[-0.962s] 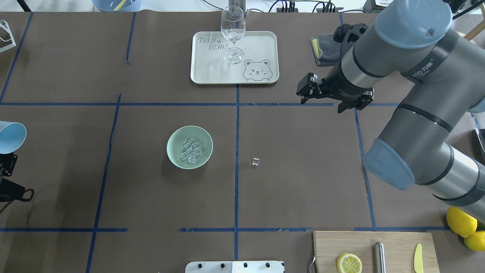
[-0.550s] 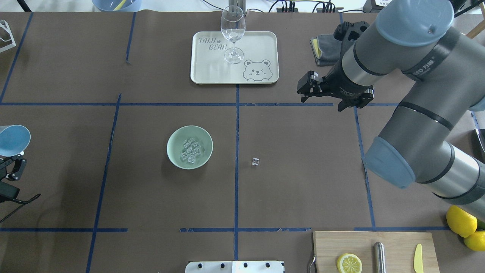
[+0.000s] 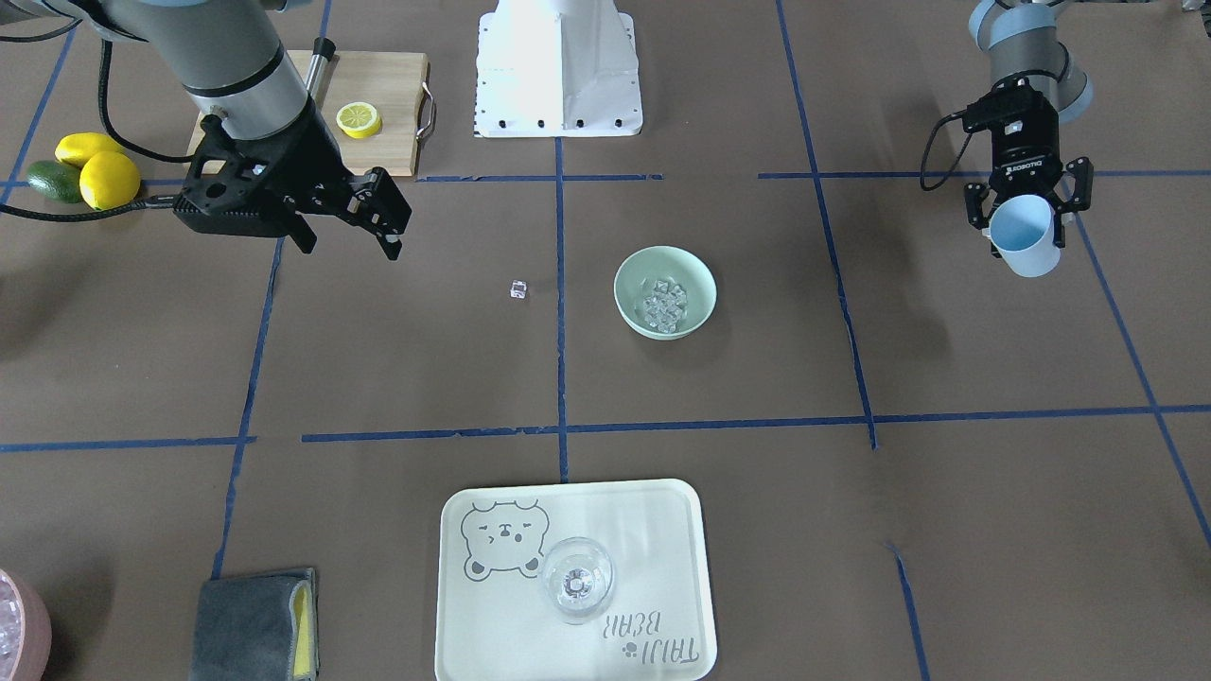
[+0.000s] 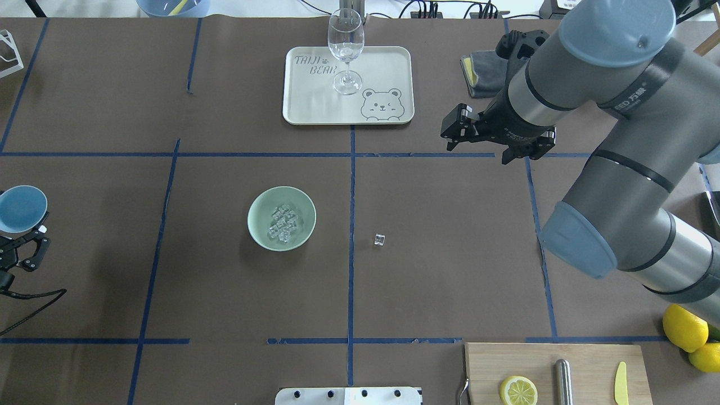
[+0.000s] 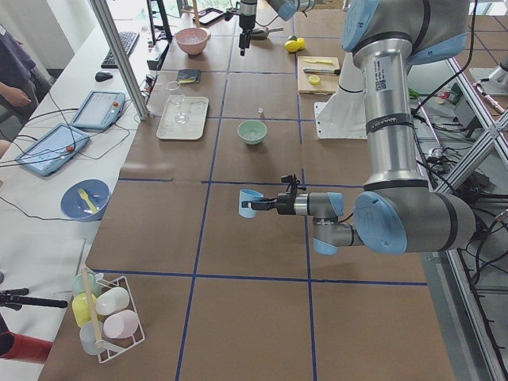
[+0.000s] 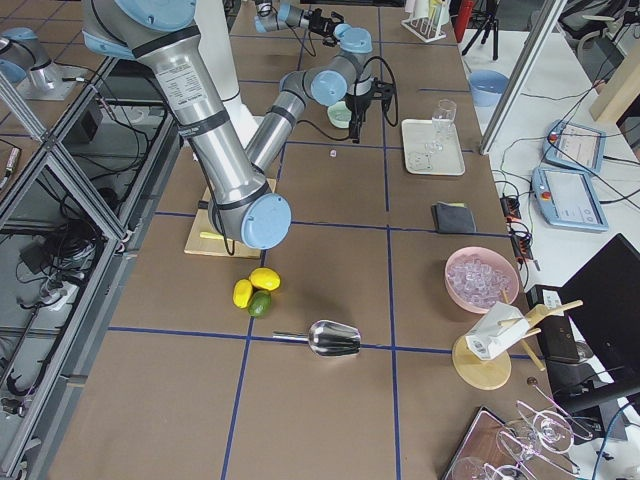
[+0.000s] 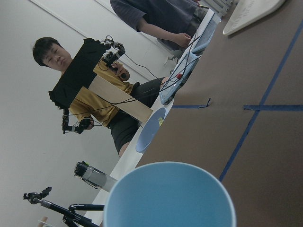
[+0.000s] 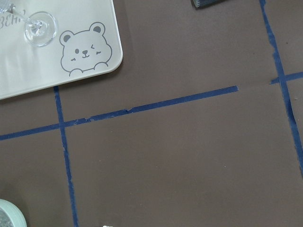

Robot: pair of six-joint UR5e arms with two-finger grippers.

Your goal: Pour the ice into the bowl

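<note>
The robot's left gripper will put the light blue cup down on the bare table (image 3: 1002,279) between the long slanting blue tape lines.
The mint-green bowl (image 4: 256,225) (image 3: 629,284) stands left of the table's centre with a heap of ice (image 4: 283,224) (image 3: 665,303) in it. One stray ice cube (image 4: 379,239) (image 3: 517,289) lies on the table to its right. My left gripper (image 4: 19,228) (image 3: 1026,222) is shut on a light blue cup (image 4: 21,208) (image 3: 1025,236) at the table's left edge, far from the bowl; the cup is still clearly tilted and looks empty. My right gripper (image 4: 477,153) (image 3: 350,248) is open and empty, above the table right of the tray.
A cream bear tray (image 4: 388,62) with a wine glass (image 4: 346,50) stands at the back. A folded cloth (image 4: 478,73) lies behind my right gripper. A cutting board (image 4: 585,360) with a lemon slice, and lemons (image 4: 685,329), are front right. A pink container (image 6: 482,278) holds more ice.
My left gripper has turned the blue cup from tilted toward upright and shifted it slightly. My right gripper has stayed in place. Bowl and ice have not moved.
</note>
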